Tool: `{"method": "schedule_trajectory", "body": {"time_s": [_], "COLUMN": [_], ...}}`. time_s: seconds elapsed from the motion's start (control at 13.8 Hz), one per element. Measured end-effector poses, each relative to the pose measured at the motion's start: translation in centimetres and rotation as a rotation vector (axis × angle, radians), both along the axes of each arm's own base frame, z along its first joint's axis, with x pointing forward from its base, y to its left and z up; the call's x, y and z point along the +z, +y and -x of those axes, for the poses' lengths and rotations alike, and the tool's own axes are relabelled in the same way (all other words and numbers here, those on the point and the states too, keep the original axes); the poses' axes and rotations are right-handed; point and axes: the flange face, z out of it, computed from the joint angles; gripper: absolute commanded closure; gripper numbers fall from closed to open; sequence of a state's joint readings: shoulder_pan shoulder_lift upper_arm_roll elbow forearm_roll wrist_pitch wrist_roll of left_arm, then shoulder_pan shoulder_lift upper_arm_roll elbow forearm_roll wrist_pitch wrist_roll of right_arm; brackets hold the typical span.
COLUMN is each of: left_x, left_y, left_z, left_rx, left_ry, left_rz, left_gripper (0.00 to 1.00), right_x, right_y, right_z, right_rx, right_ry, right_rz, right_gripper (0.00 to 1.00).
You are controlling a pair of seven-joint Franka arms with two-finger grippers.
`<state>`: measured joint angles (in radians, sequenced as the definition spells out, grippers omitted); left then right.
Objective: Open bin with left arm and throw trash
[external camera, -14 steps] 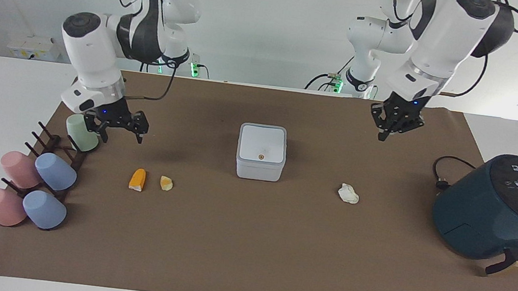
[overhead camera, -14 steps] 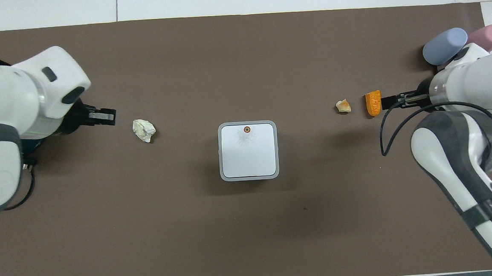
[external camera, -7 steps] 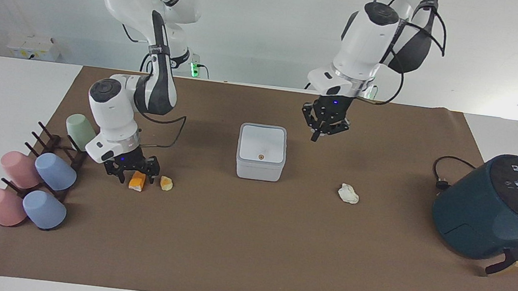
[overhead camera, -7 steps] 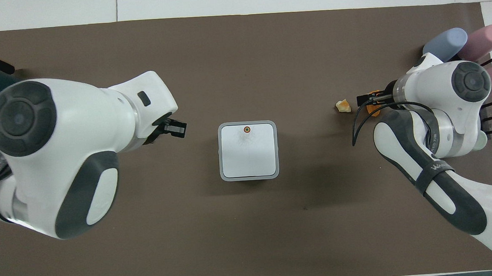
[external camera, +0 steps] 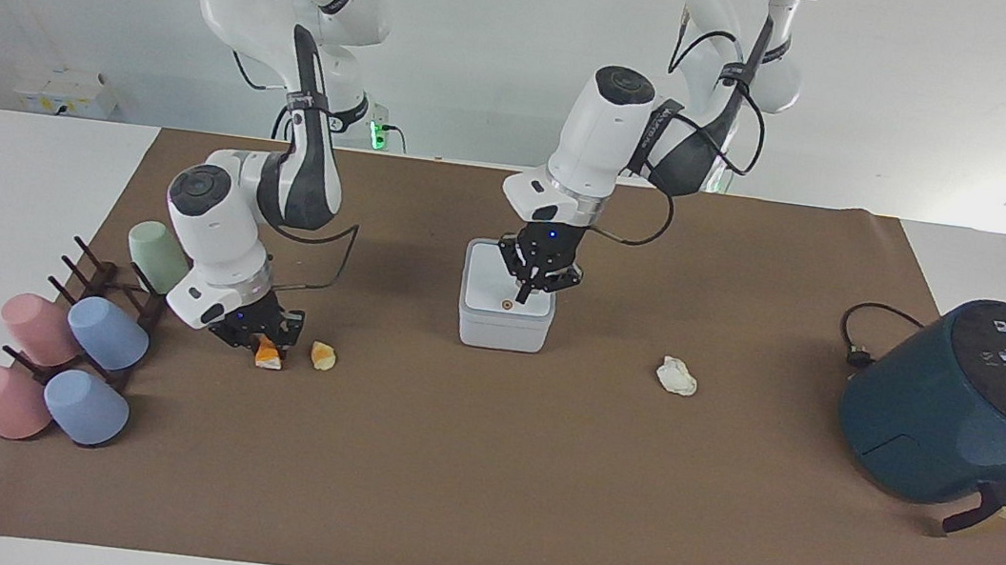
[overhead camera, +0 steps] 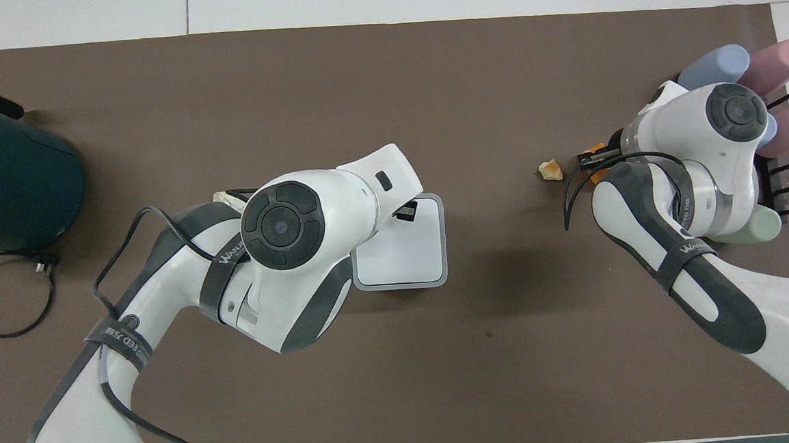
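Observation:
The robot's right gripper will drop the orange wedge inside the bin (overhead camera: 425,241), toward the rack of pastel cups.
The bin (external camera: 504,329) stands mid-table with its white lid down; it also shows in the overhead view (overhead camera: 404,265). My left gripper (external camera: 523,293) is shut, its tip just over the lid beside the orange dot (external camera: 507,303). My right gripper (external camera: 265,342) is down at the table, shut on the orange wedge (external camera: 269,354), which still rests on the mat. The yellow-orange lump (external camera: 322,355) lies beside it, toward the bin. The white paper wad (external camera: 676,376) lies toward the left arm's end of the table, mostly hidden under the left arm in the overhead view.
A dark teal air fryer (external camera: 968,407) with its cord stands at the left arm's end of the table. A rack of pastel cups (external camera: 73,345) stands at the right arm's end, close to the right gripper. Brown mat covers the table.
My left gripper has swung from its own end of the table to over the bin's lid and come down. My right gripper has lowered and closed on the orange wedge. The lid has stayed down.

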<state>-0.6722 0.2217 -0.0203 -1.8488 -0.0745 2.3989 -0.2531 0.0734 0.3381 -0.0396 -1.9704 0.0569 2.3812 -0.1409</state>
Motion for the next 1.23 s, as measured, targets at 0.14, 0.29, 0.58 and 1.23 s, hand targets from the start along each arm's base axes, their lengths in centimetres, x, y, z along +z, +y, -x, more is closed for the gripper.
{"method": "schedule_trajectory", "body": {"time_s": [0.14,0.29,0.58,1.23], "left_x": [-0.7,-1.5,-2.7,7.6], "left_y": [-0.7,-1.2,-1.4,8.3], "left_z": [0.3,0.8,1.9,3.6], "left_rx": [-0.007,-0.013,-0.026,0.059], "left_ry": [0.000,0.001,0.005,0.180], "left_rz": [0.001,0.002,-0.004,-0.125], "left_gripper": [1.00,1.00,1.00,1.00], "right_x": [2.1,5.9,12.0,13.7], "right_y": [0.3,2.0,9.0,14.0], "right_z": [-0.7,-1.7,-1.0,0.1], "right_rx": [0.008,0.029,-0.022,-0.160], "right_ry": [0.053,0.093,0.127,0.175], "right_rz": [-0.003,-0.013,-0.021,-0.145], "right_gripper": [1.00,1.00,1.00,1.00]}}
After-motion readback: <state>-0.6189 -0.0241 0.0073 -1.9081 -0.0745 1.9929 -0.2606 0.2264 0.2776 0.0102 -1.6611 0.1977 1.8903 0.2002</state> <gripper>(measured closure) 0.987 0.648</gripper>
